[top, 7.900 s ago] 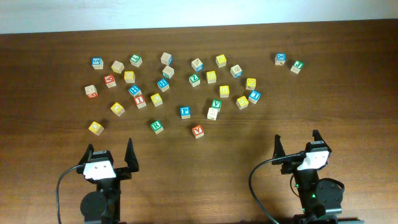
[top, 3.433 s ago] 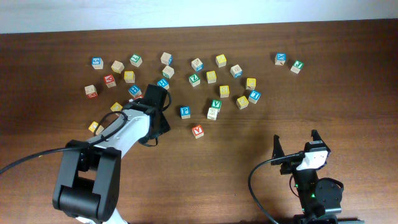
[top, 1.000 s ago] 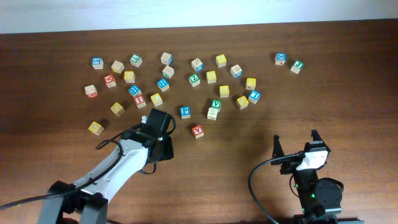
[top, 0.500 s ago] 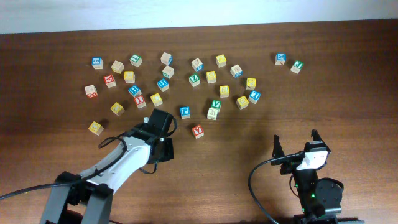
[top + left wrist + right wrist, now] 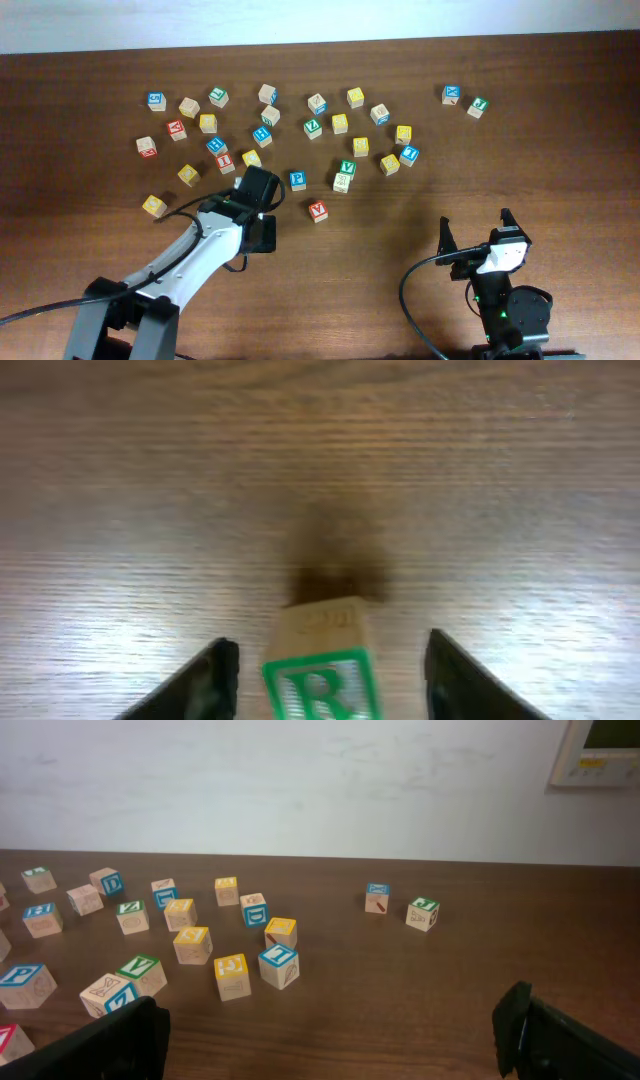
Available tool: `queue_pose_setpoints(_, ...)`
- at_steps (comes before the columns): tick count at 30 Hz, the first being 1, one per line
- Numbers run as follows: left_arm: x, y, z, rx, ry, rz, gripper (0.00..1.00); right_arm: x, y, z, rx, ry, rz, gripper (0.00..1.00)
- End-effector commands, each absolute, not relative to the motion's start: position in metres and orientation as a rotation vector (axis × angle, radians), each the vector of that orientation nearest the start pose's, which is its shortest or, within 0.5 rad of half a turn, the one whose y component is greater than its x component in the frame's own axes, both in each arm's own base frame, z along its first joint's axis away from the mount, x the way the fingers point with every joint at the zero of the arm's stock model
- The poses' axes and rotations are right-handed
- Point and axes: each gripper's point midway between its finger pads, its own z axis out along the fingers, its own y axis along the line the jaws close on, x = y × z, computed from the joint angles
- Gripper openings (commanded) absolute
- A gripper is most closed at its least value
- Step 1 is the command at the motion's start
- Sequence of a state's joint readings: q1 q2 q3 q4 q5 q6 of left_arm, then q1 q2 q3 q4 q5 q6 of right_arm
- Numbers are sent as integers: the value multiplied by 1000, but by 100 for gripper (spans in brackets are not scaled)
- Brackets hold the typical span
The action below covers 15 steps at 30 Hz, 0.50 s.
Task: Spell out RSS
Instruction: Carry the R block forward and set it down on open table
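Note:
I see the green R block sitting crooked between my left gripper's open fingers, so next I close that gripper on its sides (image 5: 370, 672) and straighten it before moving on.
The wooden block with a green R (image 5: 322, 678) lies on the table between my left gripper's (image 5: 330, 652) fingers with a gap on each side. That gripper is open. In the overhead view the left gripper (image 5: 262, 234) points down in front of the block cluster and hides the R block. My right gripper (image 5: 478, 228) is open and empty at the front right, also in its wrist view (image 5: 330, 1035). Several lettered blocks (image 5: 297, 179) lie scattered across the far half of the table. I cannot pick out the S blocks.
A red V block (image 5: 318, 210) lies just right of the left gripper. A yellow block (image 5: 153, 205) lies to the left. Two blocks (image 5: 452, 94) sit apart at the far right. Bare wood (image 5: 380, 260) spans the front between the arms.
The left arm left its rest, reached out to the green R block and lowered around it. In the last second its wrist shifted slightly farther. The right arm stayed still.

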<state>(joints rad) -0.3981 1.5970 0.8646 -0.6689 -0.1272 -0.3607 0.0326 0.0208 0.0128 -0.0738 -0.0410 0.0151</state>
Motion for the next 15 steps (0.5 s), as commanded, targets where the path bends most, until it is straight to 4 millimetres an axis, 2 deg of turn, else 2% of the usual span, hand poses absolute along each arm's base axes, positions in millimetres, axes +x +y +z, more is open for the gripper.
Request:
queue_pose_setpoints(1, 273, -105, 15, 9, 2971, -16, 49, 246, 15, 154, -44, 1657, 67, 98)
queue_pose_setpoints(4, 272, -105, 15, -2, 2977, -15, 43, 246, 15, 154, -44, 1657, 67, 98)
queue_pose_setpoints(10, 263, -101, -1, -48, 3043, 27, 43, 246, 15, 154, -44, 1657, 67, 98)
queue_pose_setpoints(12, 265, -99, -3, -49, 3036, 44, 35, 246, 15, 154, -44, 1657, 67, 98)
queue_pose_setpoints(15, 270, -97, -1, -45, 3020, 64, 34, 246, 15, 154, -44, 1657, 67, 98)
